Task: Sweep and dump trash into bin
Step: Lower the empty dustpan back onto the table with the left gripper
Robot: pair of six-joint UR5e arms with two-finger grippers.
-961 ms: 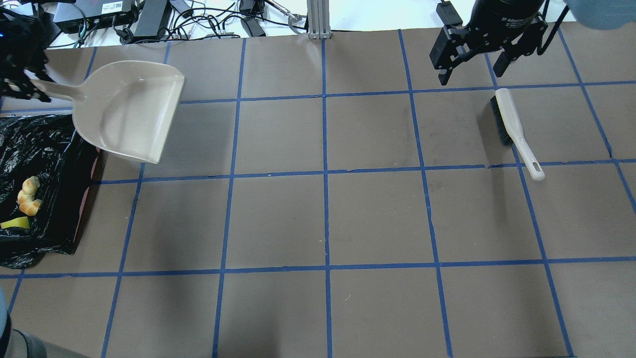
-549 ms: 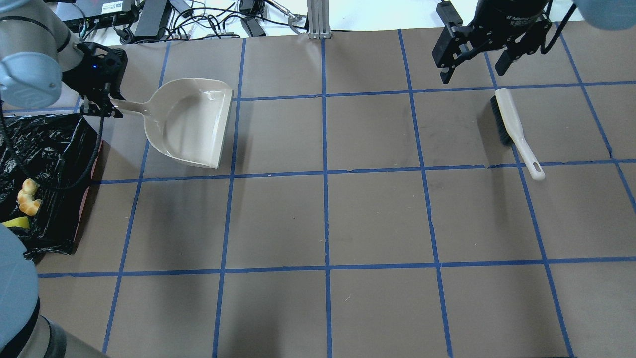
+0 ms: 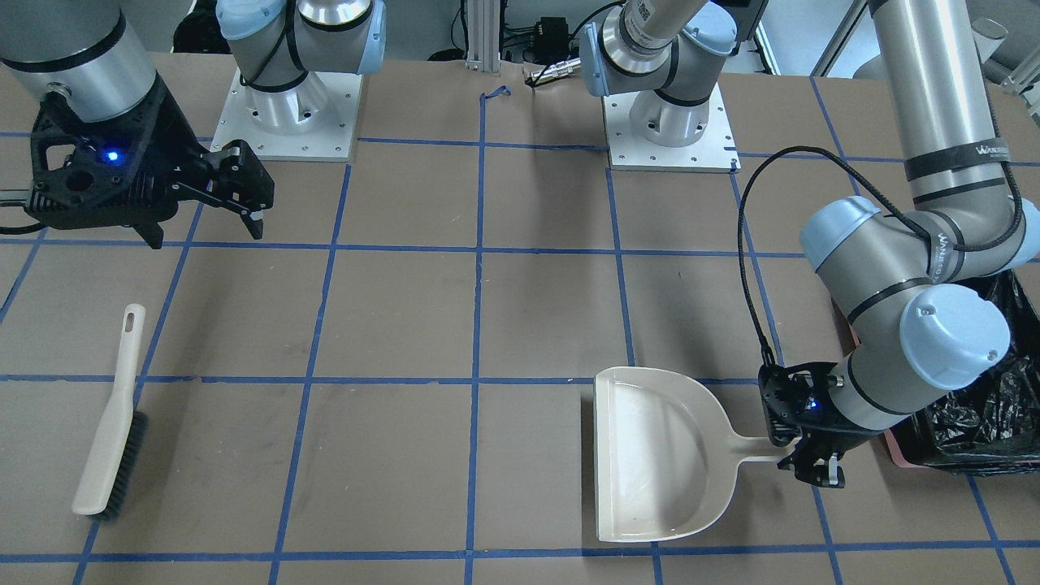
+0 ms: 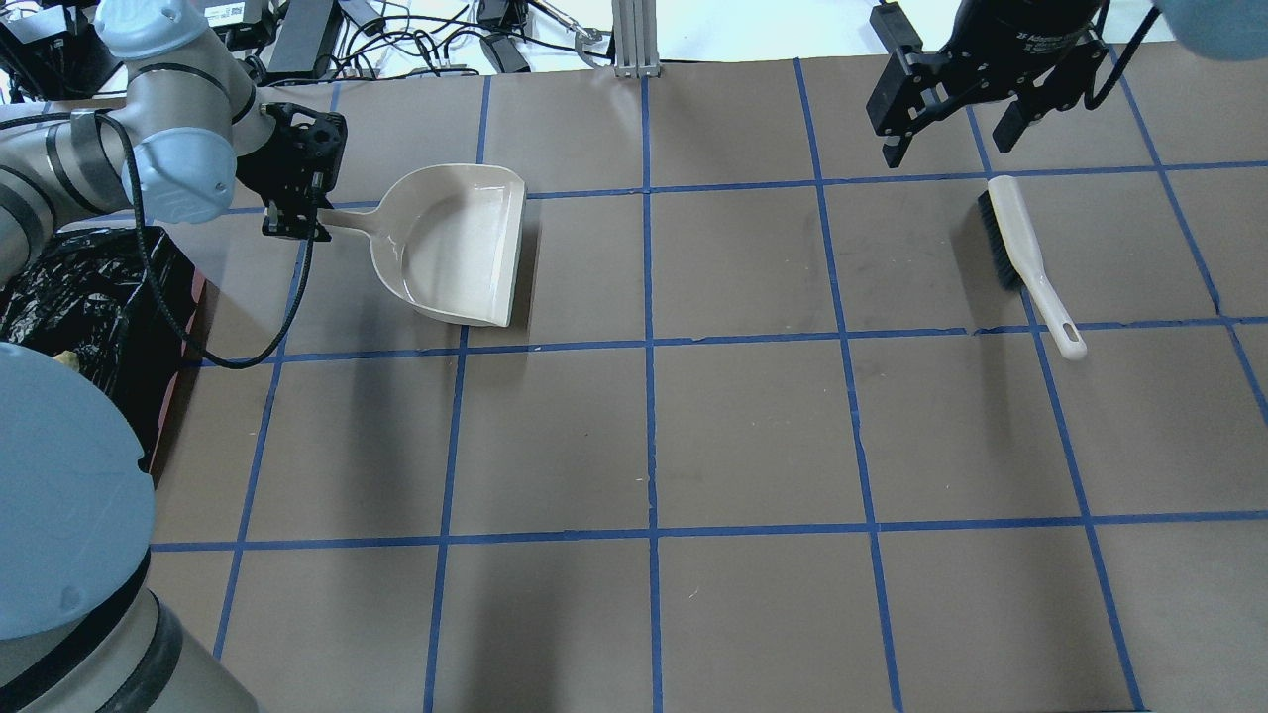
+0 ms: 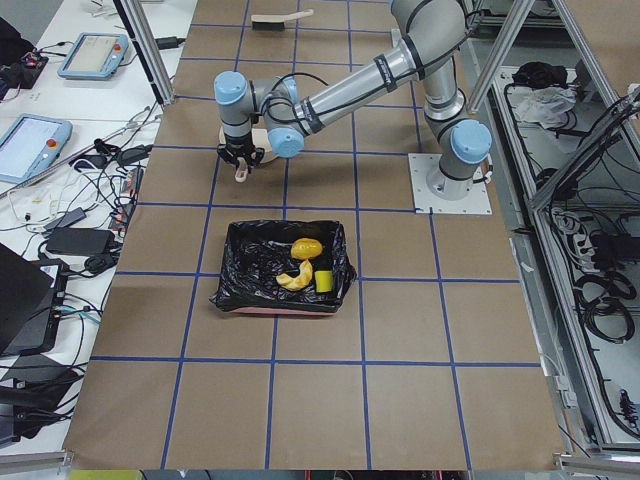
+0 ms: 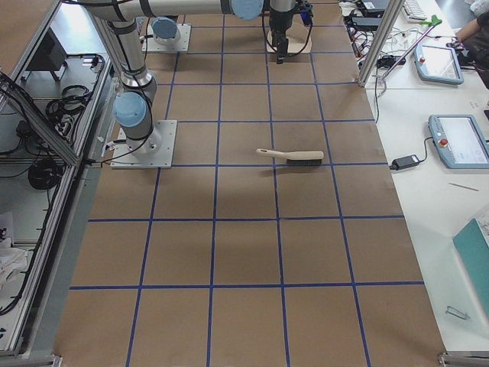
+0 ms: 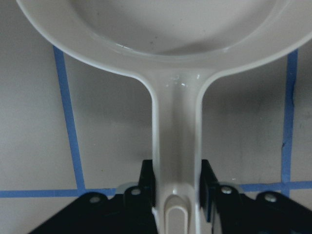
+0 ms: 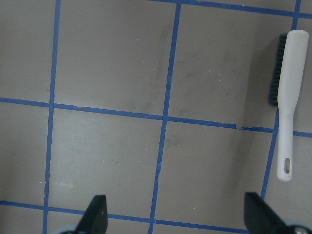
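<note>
My left gripper lays the beige dustpan flat on the table (image 3: 659, 470) next, between the blue tape lines near the bin.
The beige dustpan (image 4: 461, 243) is empty and lies flat, low over the table, right of the bin. My left gripper (image 4: 297, 213) is shut on its handle; the left wrist view shows the fingers (image 7: 147, 181) clamping the handle (image 7: 175, 136). The bin (image 5: 250, 270), lined with a black bag, holds the trash: a brown-orange lump (image 5: 307, 246), a cream curved slice (image 5: 293, 279) and a yellow-green wedge (image 5: 323, 281). My right gripper (image 4: 946, 139) is open and empty, above the table at the far right, just beyond the brush.
A white hand brush (image 4: 1025, 257) with dark bristles lies on the table at the right, also in the right wrist view (image 8: 287, 97). My left arm's elbow (image 4: 59, 495) hangs over the bin's near side. Cables and devices (image 4: 297, 30) lie beyond the table's far edge.
My left arm has carried the dustpan to the right, away from the bin, and levelled it low over the table. The right gripper and the brush have stayed in place.
</note>
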